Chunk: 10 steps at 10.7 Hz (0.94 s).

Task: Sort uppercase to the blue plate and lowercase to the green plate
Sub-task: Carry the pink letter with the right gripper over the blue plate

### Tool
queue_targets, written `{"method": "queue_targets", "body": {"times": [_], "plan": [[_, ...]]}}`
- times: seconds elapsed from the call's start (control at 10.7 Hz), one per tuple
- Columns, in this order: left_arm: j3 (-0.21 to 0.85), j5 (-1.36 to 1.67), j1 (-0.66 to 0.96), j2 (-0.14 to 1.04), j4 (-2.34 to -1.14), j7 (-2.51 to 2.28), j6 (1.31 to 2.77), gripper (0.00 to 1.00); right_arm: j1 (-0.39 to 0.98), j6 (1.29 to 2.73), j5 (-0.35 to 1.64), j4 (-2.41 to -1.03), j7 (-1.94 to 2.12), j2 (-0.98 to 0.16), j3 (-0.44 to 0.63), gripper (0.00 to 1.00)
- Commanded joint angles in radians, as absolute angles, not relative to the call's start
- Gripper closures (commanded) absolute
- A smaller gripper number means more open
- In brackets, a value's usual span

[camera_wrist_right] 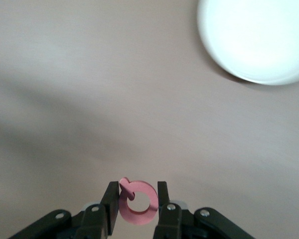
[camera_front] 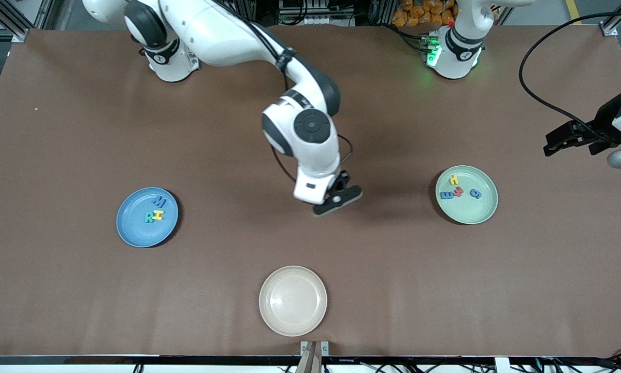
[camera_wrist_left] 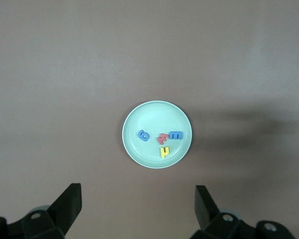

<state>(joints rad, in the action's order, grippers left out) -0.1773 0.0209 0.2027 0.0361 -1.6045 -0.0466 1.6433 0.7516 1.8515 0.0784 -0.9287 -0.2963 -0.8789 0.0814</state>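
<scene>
Next, my right gripper releases the red Q on the blue plate (camera_front: 142, 208) next to the blue M and the teal R.
My right gripper (camera_wrist_right: 137, 186) is shut on a red Q (camera_wrist_right: 137, 203), held upright between the jaws. In the front view this gripper (camera_front: 337, 200) hangs over bare table between the two coloured plates. The blue plate (camera_front: 133, 229) holds a blue M (camera_front: 160, 200), a teal R (camera_front: 148, 217) and a yellow H (camera_front: 158, 214). The green plate (camera_front: 472, 211) carries a yellow h (camera_front: 454, 180), a blue m (camera_front: 446, 195), a red m (camera_front: 458, 191) and a blue a (camera_front: 475, 194). My left gripper (camera_front: 554, 146) waits open, high over the table's edge at the left arm's end, looking down on the green plate (camera_wrist_left: 154, 115).
A cream plate (camera_front: 293, 300) sits near the table's front edge, nearer the front camera than my right gripper; its rim (camera_wrist_right: 254, 45) also shows in the right wrist view. A black cable (camera_front: 533, 93) loops over the table at the left arm's end.
</scene>
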Motion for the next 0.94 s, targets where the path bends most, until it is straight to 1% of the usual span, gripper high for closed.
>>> {"method": "queue_targets", "body": {"times": [0.0, 0.09, 0.28, 0.37, 0.56, 0.66, 0.84], "plan": [[-0.169, 0.006, 0.204, 0.028, -1.627, -0.064, 1.657, 0.00, 0.663, 1.667, 0.103, -0.973, -0.308, -0.792, 0.092, 1.00], [-0.164, 0.006, 0.206, 0.028, -1.628, -0.064, 1.657, 0.00, 0.634, 1.622, 0.095, -0.973, -0.299, -0.776, 0.098, 1.00], [-0.156, 0.005, 0.207, 0.037, -1.623, -0.064, 1.660, 0.00, 0.583, 1.582, 0.100, -0.980, -0.296, -0.732, 0.112, 1.00], [-0.156, -0.001, 0.206, 0.040, -1.617, -0.064, 1.660, 0.00, 0.528, 1.565, 0.103, -1.047, -0.269, -0.653, 0.110, 1.00], [-0.156, -0.011, 0.210, 0.051, -1.614, -0.066, 1.661, 0.00, 0.416, 1.635, 0.103, -1.350, -0.143, -0.426, 0.104, 1.00], [-0.152, -0.014, 0.209, 0.051, -1.612, -0.066, 1.661, 0.00, 0.352, 1.652, 0.098, -1.456, -0.105, -0.354, 0.094, 1.00], [-0.150, -0.014, 0.207, 0.052, -1.614, -0.064, 1.667, 0.00, 0.238, 1.678, 0.097, -1.566, -0.068, -0.295, 0.092, 1.00]]}}
